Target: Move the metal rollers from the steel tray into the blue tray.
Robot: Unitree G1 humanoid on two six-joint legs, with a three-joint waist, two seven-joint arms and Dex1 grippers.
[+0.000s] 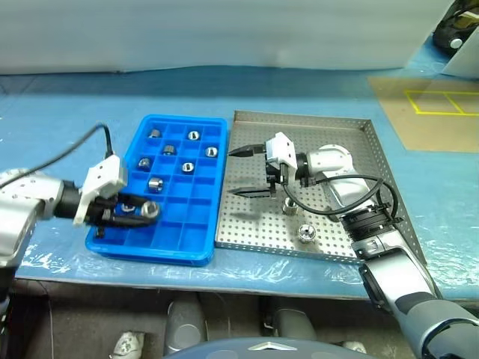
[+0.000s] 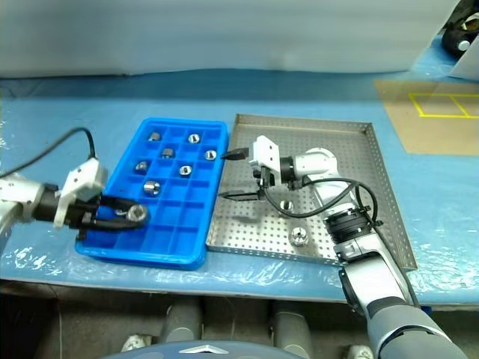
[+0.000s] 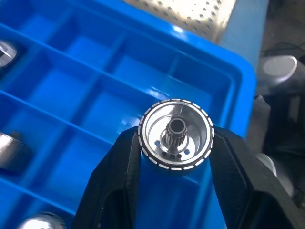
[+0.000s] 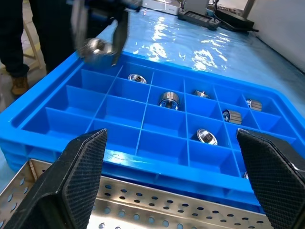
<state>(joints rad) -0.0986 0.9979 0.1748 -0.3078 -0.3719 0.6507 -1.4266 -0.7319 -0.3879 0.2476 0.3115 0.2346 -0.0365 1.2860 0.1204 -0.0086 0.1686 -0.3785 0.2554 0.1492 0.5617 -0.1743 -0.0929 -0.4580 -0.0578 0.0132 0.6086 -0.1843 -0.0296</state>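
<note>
Next, I close my right gripper on the sides of the metal roller (image 1: 290,206) that stands in the steel tray nearest the blue tray.
The blue tray (image 1: 196,202) lies left of the steel tray (image 1: 337,138), their sides touching. Several metal rollers (image 1: 156,183) sit in the blue tray's far compartments. My left gripper (image 1: 147,212) is shut on one roller (image 3: 176,134) and holds it over the blue tray's near left corner; the right wrist view shows that roller (image 4: 96,48) beyond the tray's far side. Two rollers (image 1: 289,206) (image 1: 304,232) stand on the steel tray's perforated floor. My right gripper (image 1: 231,173) hangs open above the steel tray's left edge, pointing at the blue tray, with nothing between its fingers.
Both trays rest on a blue plastic-covered table whose front edge (image 1: 224,280) runs close below them. A brown board with yellow tape lines (image 1: 441,105) lies at the back right. A person's legs (image 4: 19,43) stand beyond the table.
</note>
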